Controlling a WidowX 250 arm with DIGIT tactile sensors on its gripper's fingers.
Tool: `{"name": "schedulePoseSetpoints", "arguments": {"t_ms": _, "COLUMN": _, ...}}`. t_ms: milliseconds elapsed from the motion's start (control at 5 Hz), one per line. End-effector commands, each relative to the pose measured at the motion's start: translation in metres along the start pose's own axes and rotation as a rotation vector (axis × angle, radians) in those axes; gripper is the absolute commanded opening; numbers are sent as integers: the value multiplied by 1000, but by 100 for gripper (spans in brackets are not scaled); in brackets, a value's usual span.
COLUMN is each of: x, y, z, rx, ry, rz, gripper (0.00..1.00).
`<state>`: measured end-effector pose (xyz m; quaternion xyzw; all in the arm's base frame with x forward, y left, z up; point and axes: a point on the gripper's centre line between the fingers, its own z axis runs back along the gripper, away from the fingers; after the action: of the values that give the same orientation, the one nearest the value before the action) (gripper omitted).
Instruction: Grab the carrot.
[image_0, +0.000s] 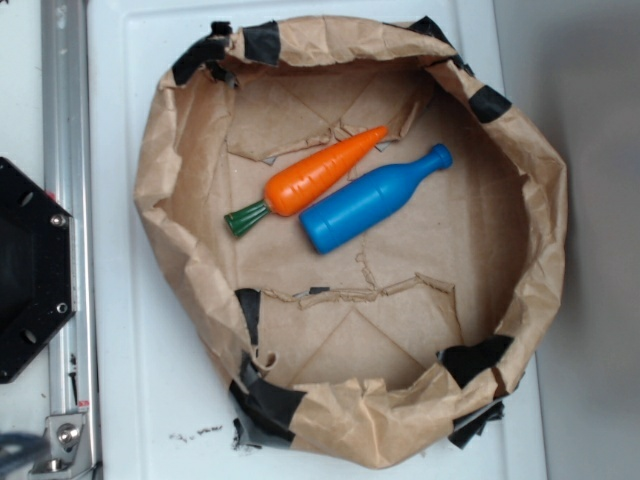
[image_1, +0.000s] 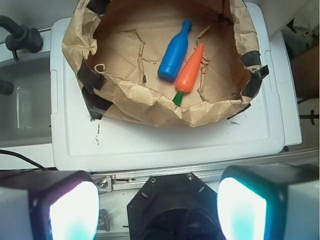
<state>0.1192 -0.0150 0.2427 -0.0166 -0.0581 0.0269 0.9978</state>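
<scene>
Next, my gripper goes to the thick middle of the carrot (image_0: 307, 183) (image_1: 188, 75), between its green stem and its tip, and closes there.
The orange carrot (image_0: 318, 177) with its dark green stem lies inside a brown paper basin (image_0: 180, 130), tip toward the upper right, right beside the blue bottle (image_0: 372, 199). In the wrist view the carrot (image_1: 190, 70) lies to the right of the bottle (image_1: 175, 51), far ahead of my gripper (image_1: 157, 209). The gripper is open and empty, its two pads wide apart at the bottom of that view, above the black robot base. The gripper does not show in the exterior view.
The paper basin (image_1: 150, 107) has crumpled raised walls patched with black tape and sits on a white lid (image_1: 150, 145). A metal rail (image_0: 68, 200) and the black robot base (image_0: 30, 265) lie to the left.
</scene>
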Motion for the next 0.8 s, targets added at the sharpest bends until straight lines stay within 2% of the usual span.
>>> {"name": "schedulePoseSetpoints", "arguments": {"t_ms": 0, "x": 0, "y": 0, "z": 0, "rx": 0, "ry": 0, "rz": 0, "gripper": 100}}
{"name": "schedulePoseSetpoints", "arguments": {"t_ms": 200, "x": 44, "y": 24, "z": -50, "rx": -63, "ry": -115, "rz": -19, "gripper": 100}}
{"name": "schedulePoseSetpoints", "arguments": {"t_ms": 400, "x": 87, "y": 36, "z": -90, "rx": 17, "ry": -233, "rz": -87, "gripper": 100}}
{"name": "schedulePoseSetpoints", "arguments": {"t_ms": 600, "x": 109, "y": 40, "z": -128, "rx": 21, "ry": -186, "rz": -40, "gripper": 100}}
